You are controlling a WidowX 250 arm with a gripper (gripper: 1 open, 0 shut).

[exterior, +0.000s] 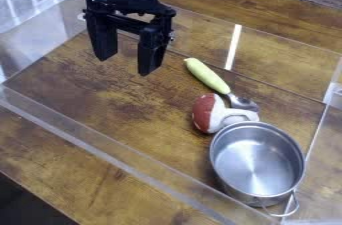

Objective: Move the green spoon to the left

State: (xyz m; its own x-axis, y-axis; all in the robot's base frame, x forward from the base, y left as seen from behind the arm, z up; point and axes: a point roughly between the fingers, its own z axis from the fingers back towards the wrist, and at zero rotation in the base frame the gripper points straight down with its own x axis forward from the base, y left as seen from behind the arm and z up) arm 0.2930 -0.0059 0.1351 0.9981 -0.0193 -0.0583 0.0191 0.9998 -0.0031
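Note:
The green spoon will be gripped by the far end of its yellow-green handle [195, 66], opposite the silver bowl, as my gripper closes there.
The green spoon [211, 77] lies on the wooden table right of centre, its yellow-green handle pointing up-left and its small silver bowl [242, 102] down-right, beside the red-and-white object. My gripper [127, 57] hangs above the table to the left of the spoon, apart from it. Its two dark fingers [151, 55] stand spread wide, open, with nothing between them.
A red-and-white rounded object [207, 114] lies just below the spoon. A round steel pot [255, 164] stands at the front right. Clear plastic walls [94, 149] border the wooden table [94, 94] at the front, left and right.

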